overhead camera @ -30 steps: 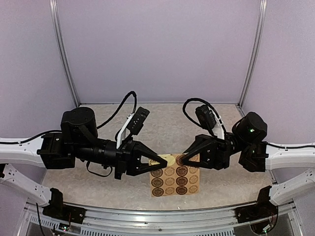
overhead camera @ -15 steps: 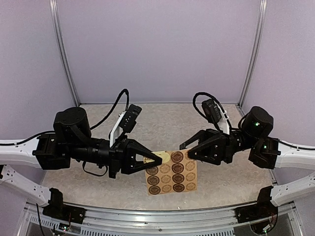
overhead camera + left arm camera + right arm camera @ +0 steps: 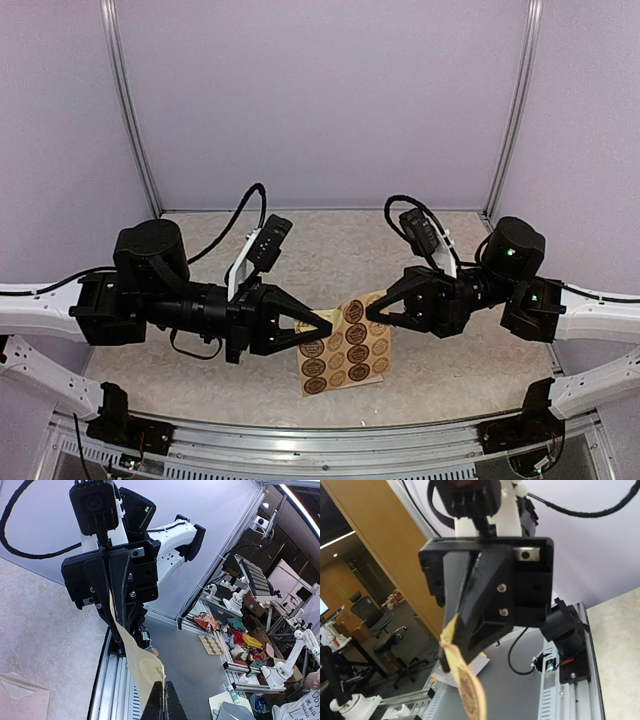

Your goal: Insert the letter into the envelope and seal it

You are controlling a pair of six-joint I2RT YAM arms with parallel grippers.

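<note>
My left gripper's hold on the folded corner bends the whole sheet. So my left gripper needs to open and grab the top edge (image 3: 357,301) beside my right gripper.
A tan sheet of round brown stickers (image 3: 345,345) hangs tilted between my two grippers, above the table. My left gripper (image 3: 325,325) is shut on its upper left corner; in the left wrist view its fingertips (image 3: 162,705) pinch the sheet's edge (image 3: 142,665). My right gripper (image 3: 372,312) is shut on the upper right edge, and shows opposite in the left wrist view (image 3: 114,605). The right wrist view shows the sheet (image 3: 470,690) and the left gripper (image 3: 449,649); my own right fingers are out of frame there. The envelope (image 3: 20,700) lies flat on the table, hidden in the top view. The letter is out of view.
The speckled beige table (image 3: 330,240) is walled by lilac panels (image 3: 320,100) at the back and sides. A metal rail (image 3: 320,445) runs along the near edge. Both arms reach toward the middle and nearly meet.
The sticker sheet has stayed up off the table and tilted. Both grippers hold its top edge; the right gripper drew back to the right and then came in closer again.
</note>
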